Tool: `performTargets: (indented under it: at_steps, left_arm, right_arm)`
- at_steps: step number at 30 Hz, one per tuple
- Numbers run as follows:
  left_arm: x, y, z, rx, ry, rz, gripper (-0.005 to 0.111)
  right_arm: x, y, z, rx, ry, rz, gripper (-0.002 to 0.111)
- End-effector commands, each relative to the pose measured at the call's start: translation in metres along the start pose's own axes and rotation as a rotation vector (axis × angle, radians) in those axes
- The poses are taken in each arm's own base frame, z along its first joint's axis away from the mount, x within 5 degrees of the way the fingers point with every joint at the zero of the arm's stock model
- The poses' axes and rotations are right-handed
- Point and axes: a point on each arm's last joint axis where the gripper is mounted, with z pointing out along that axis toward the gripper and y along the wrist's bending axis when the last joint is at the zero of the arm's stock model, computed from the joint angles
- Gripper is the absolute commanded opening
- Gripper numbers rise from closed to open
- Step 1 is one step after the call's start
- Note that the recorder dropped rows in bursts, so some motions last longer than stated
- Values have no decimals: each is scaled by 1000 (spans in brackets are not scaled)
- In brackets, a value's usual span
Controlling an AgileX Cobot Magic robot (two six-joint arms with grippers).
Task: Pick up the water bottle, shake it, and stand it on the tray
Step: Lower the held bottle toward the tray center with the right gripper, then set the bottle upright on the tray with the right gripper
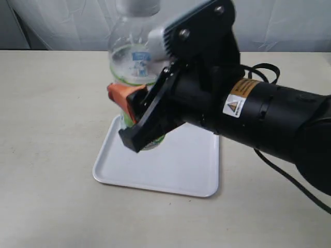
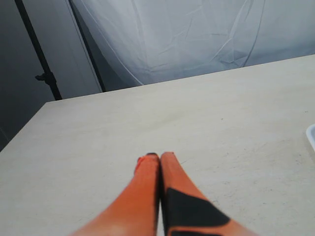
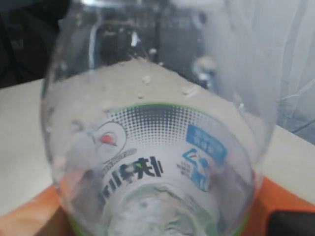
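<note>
The robot's right gripper will set the water bottle down upright on the middle of the white tray (image 1: 158, 161). The bottle is now in the air above the tray.
The water bottle (image 1: 129, 57) is upright in the air above the back left part of the white tray (image 1: 176, 165), its white cap at the top edge of the exterior view. My right gripper (image 1: 135, 106) is shut on its waist, with orange fingers (image 1: 120, 94) either side of the label. In the right wrist view the bottle (image 3: 157, 142) fills the frame, water and label showing, orange fingers (image 3: 283, 206) at both sides. My left gripper (image 2: 156, 157) is shut on nothing over bare table; it is out of the exterior view.
The right arm's thick black body (image 1: 258, 111) crosses over the right side of the beige table (image 1: 46, 129) and the tray's back right corner. A white cloth backdrop (image 2: 197, 34) hangs behind the table. A corner of the tray (image 2: 311, 135) shows in the left wrist view.
</note>
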Motion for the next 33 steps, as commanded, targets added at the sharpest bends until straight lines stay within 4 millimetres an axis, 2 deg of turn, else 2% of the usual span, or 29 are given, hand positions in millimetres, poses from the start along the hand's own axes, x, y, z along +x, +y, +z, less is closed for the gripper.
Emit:
performTargets:
  at_steps: [1,5,7,9,12,17,19,22,28,33]
  left_arm:
    - [1,0,0,1,1,-7,0]
    - [1,0,0,1,1,-5,0]
    - [1,0,0,1,1,-5,0]
    - [1,0,0,1,1,-5,0]
    - [1,0,0,1,1,-7,0]
    - [1,0,0,1,1,-7,0]
    - [1,0,0,1,1,-7,0]
    - [1,0,0,1,1,-7,0]
    - [1,0,0,1,1,-7,0]
    - [1,0,0,1,1,-7,0]
  right_arm:
    - [3,-19,-3,80,36,-51,-1]
    - [19,-63,-15,315,88,142,-1]
    - [22,-72,-19,367,90,221,-1]
    - [20,-69,-19,345,88,197,-1]
    - [12,-50,-15,250,77,185,-1]
    - [2,-8,-11,66,33,-31,-1]
    - [1,-4,-11,43,29,-68,-1]
    - [3,-14,-11,83,38,-60,-1]
    - [8,-56,-14,262,56,72,-1]
    - [7,-55,-14,262,44,75,-1]
